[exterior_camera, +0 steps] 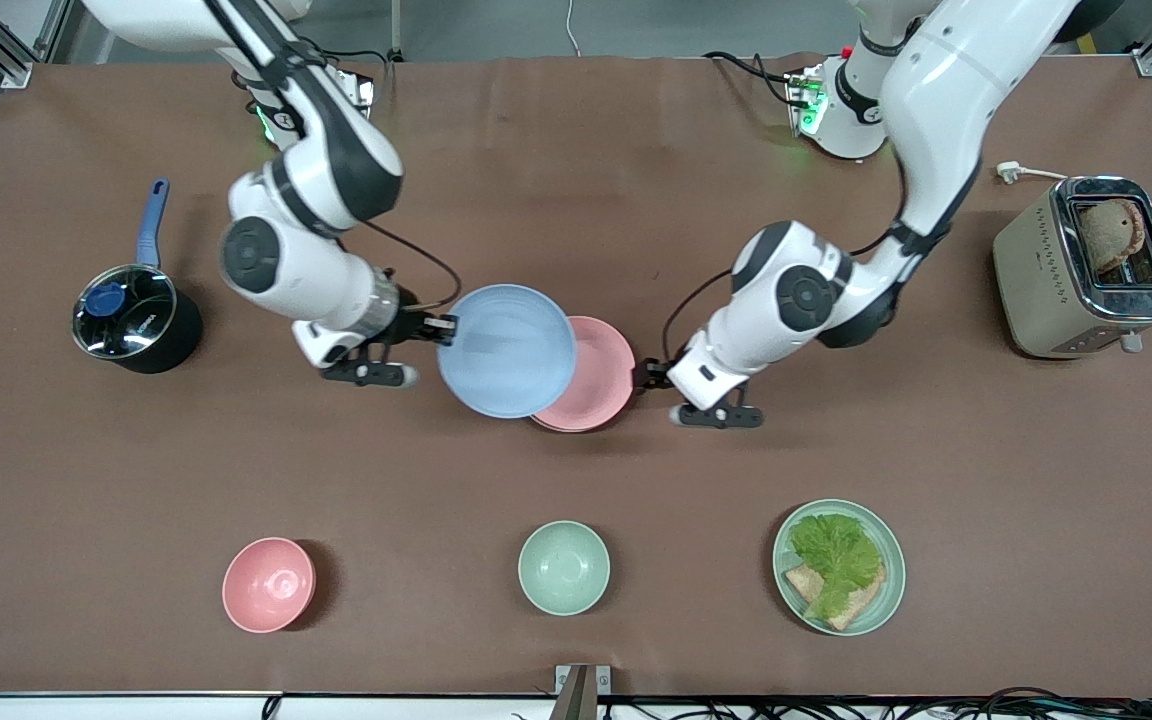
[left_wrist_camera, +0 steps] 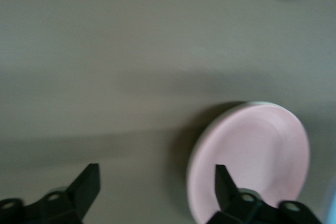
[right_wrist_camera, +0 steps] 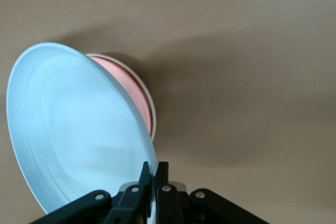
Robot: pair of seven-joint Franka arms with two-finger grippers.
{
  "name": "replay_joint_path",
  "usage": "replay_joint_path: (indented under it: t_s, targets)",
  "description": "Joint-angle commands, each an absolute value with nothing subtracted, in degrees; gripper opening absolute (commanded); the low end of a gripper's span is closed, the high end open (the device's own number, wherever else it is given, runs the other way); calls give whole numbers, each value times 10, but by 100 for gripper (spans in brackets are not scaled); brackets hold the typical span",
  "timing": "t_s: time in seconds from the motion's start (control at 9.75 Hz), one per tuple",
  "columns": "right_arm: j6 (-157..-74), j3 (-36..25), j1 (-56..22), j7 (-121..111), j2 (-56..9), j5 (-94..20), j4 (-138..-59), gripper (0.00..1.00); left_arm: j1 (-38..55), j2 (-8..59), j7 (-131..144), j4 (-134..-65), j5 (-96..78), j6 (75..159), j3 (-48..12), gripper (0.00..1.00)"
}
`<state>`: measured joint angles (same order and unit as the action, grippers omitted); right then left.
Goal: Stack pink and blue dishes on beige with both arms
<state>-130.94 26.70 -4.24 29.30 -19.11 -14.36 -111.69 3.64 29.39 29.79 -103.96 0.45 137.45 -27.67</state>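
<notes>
The robot's right gripper needs to set the light blue plate down on the pale pink plate point(exterior_camera: 573, 371) in the middle of the table.
My right gripper point(exterior_camera: 445, 327) point(right_wrist_camera: 155, 169) is shut on the rim of the light blue plate point(exterior_camera: 504, 350) point(right_wrist_camera: 73, 129). It holds the plate tilted in the air, partly over the pale pink plate point(exterior_camera: 596, 378) point(right_wrist_camera: 131, 85). The pink plate point(left_wrist_camera: 252, 158) lies at the table's middle on the beige plate, of which only a thin cream rim point(right_wrist_camera: 153, 111) shows beneath it. My left gripper point(exterior_camera: 649, 375) point(left_wrist_camera: 156, 183) stands open low beside the pink plate, on the side toward the left arm's end. One of its fingers point(left_wrist_camera: 227, 182) is over the pink rim, and nothing is gripped.
A black pot point(exterior_camera: 136, 322) with a blue handle stands toward the right arm's end, and a toaster point(exterior_camera: 1086, 265) with bread toward the left arm's end. Nearer the front camera are a deep pink bowl point(exterior_camera: 268, 584), a mint bowl point(exterior_camera: 563, 567) and a mint plate point(exterior_camera: 891, 590) with lettuce and bread.
</notes>
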Motion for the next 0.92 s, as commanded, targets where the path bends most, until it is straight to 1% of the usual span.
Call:
replay_joint_path:
  t_s: [0.0,0.21,0.31,0.41,0.51,0.62,0.72,0.82]
  targets:
    - [-1377,274,-62,311,-242,-132,-1123,2,40,211,255,-1060,25,1309,-197,100]
    - [-1439,274,-89,311,-285,-132,-1123,2,35,154,223,-1058,26,1284,-141,100]
    - [-1445,274,-91,309,-288,-132,-1123,4,35,119,213,-1059,34,1267,-108,100]
    - [-1457,274,-96,310,-297,-131,-1122,6,26,80,167,-1057,52,1250,-85,100]
    - [-1466,274,-97,309,-305,-129,-1122,12,27,55,135,-1057,52,1239,-64,100]
    - [-1466,274,-95,308,-308,-124,-1120,31,28,26,124,-1054,51,1204,-47,100]
    - [-1466,274,-91,308,-313,-121,-1118,53,30,1,122,-1045,50,1167,-38,100]
    - [-1465,273,-88,305,-313,-117,-1113,81,30,-13,122,-1018,44,1114,-38,100]
